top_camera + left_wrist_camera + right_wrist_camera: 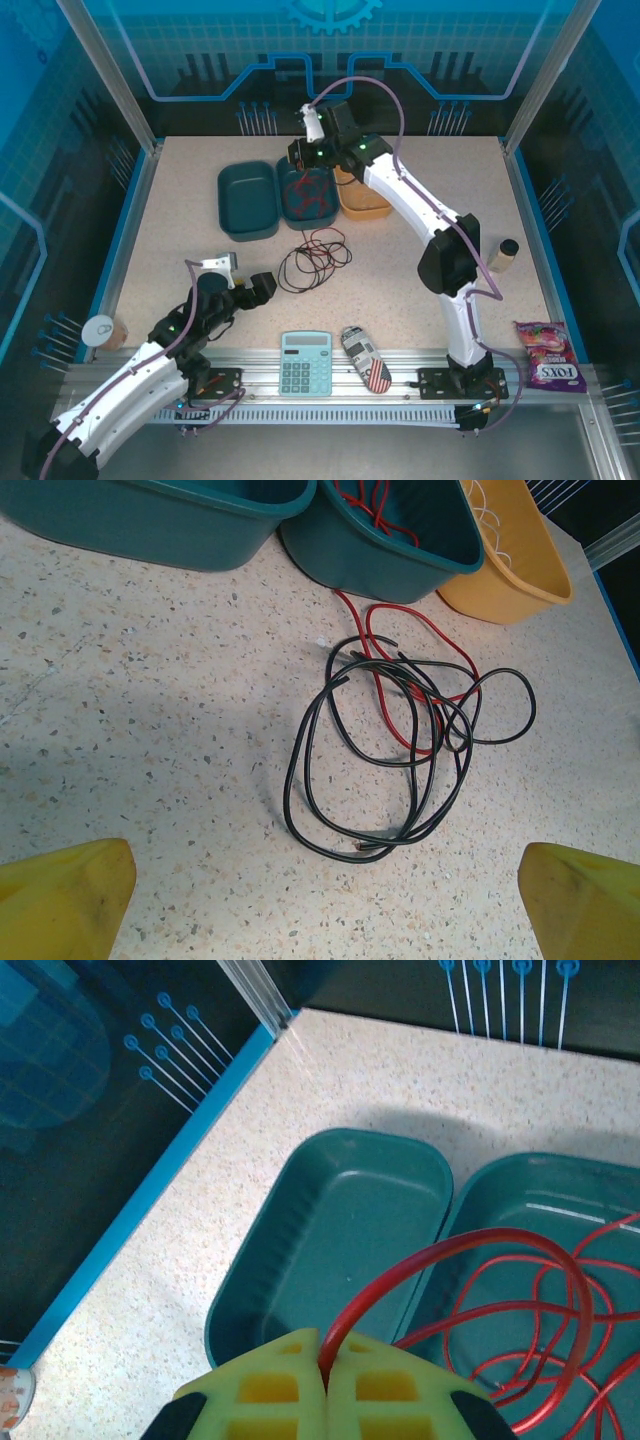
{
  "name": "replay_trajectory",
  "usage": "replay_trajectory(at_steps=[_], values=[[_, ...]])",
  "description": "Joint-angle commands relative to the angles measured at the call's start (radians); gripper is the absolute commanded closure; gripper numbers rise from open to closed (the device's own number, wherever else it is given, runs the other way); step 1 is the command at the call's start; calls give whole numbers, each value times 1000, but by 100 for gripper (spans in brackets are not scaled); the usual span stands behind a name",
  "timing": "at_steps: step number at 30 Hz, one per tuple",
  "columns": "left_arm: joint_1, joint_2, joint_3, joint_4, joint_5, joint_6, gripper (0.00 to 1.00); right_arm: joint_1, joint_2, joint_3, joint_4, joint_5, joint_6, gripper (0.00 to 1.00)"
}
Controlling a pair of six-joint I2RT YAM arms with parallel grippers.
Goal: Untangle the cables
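Next, my right gripper releases the piece of red cable on the red coils inside the middle teal tray (308,196) (500,1305).
A black cable (400,770) lies in loose loops on the table (420,330), tangled with a red cable (385,695) that ends at the foot of the right teal tray (400,550). More red cable (560,1310) coils inside that tray (308,195). My right gripper (325,1355) is above the trays, shut on a red cable strand that arches out of its yellow fingers (260,1390). My left gripper (320,900) hovers just short of the black loops (312,262), open, with nothing between its yellow fingertips (60,895).
An empty teal tray (248,198) sits left of the cable tray, and a yellow tray (362,200) holding pale wire sits right of it. A calculator (305,362), a patterned case (366,358), a candy bag (550,354) and a small bottle (505,256) lie near the edges.
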Motion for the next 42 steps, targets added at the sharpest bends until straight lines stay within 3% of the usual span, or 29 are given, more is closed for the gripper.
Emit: replay_trajectory(at_steps=[1,9,31,42], values=[[5,2,15,-4,-3,23,1,-6,47,-7,-57,21,10,100],[5,4,8,-3,10,16,1,-12,191,113,-167,55,23,100],[4,8,13,-8,9,19,1,-15,437,250,-201,203,8,99],[5,21,15,-6,5,22,1,-37,511,301,-180,119,62,93]])
